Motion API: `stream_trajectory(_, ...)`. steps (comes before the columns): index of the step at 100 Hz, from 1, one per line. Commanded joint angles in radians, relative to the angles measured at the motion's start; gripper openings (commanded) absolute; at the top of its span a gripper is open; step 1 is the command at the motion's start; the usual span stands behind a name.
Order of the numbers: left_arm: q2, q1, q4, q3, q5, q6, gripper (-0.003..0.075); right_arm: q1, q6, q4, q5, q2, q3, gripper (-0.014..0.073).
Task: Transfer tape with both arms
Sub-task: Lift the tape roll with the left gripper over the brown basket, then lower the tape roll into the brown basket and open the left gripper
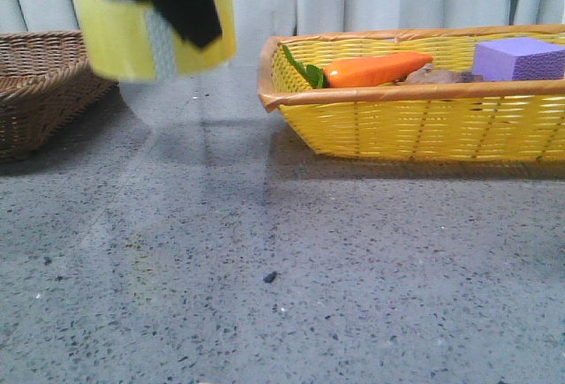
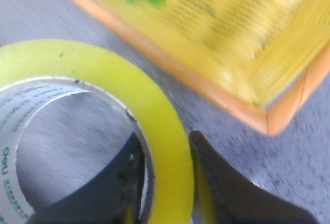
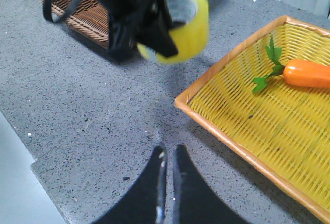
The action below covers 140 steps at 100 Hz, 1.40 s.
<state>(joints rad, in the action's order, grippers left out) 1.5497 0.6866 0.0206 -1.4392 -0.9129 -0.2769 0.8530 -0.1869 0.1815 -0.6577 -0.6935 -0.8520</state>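
Note:
The left gripper needs to release the yellow tape roll inside the brown wicker basket (image 1: 7, 72).
The yellow tape roll (image 1: 132, 35) hangs in the air at the upper left of the front view, held by my left gripper (image 1: 181, 9). In the left wrist view the roll (image 2: 129, 95) fills the lower left of the frame, with one black finger (image 2: 111, 188) inside its white core and the other outside, so the jaws are shut on its wall. The right wrist view shows the same roll (image 3: 188, 28) held above the table by the left arm. My right gripper (image 3: 169, 152) is shut and empty, low over the grey table, apart from the roll.
A yellow basket (image 1: 415, 128) at the right holds a toy carrot (image 1: 375, 69) and a purple foam block (image 1: 519, 57). A brown wicker basket (image 1: 35, 84) stands at the far left. The table is grey speckled stone (image 1: 282, 278).

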Motion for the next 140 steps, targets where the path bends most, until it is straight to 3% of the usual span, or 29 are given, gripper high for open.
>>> stream_trajectory(1, -0.079, -0.012, -0.037, -0.078, 0.044, -0.001, -0.0004, -0.006, 0.001, 0.018, 0.065, 0.005, -0.025, -0.0066)
stream_trajectory(18, -0.137, -0.133, -0.050, -0.113, -0.008, -0.001, -0.0011, -0.006, 0.001, 0.018, 0.069, 0.005, -0.025, -0.0066)
stream_trajectory(40, -0.168, -0.384, -0.046, -0.113, -0.103, -0.001, -0.0011, -0.006, 0.001, 0.018, 0.069, 0.005, -0.025, -0.0066)
stream_trajectory(58, -0.162, -0.531, 0.046, -0.076, -0.067, -0.009, -0.0011, -0.006, 0.001, 0.018, 0.071, 0.005, -0.025, -0.0066)
stream_trajectory(120, 0.028, -0.569, 0.100, 0.019, 0.093, -0.009, -0.0011, -0.006, 0.001, 0.018, 0.073, 0.005, -0.025, -0.0066)
stream_trajectory(140, 0.069, -0.569, 0.134, 0.019, 0.078, -0.009, -0.0011, -0.006, 0.001, 0.018, 0.073, 0.005, -0.025, -0.0066)
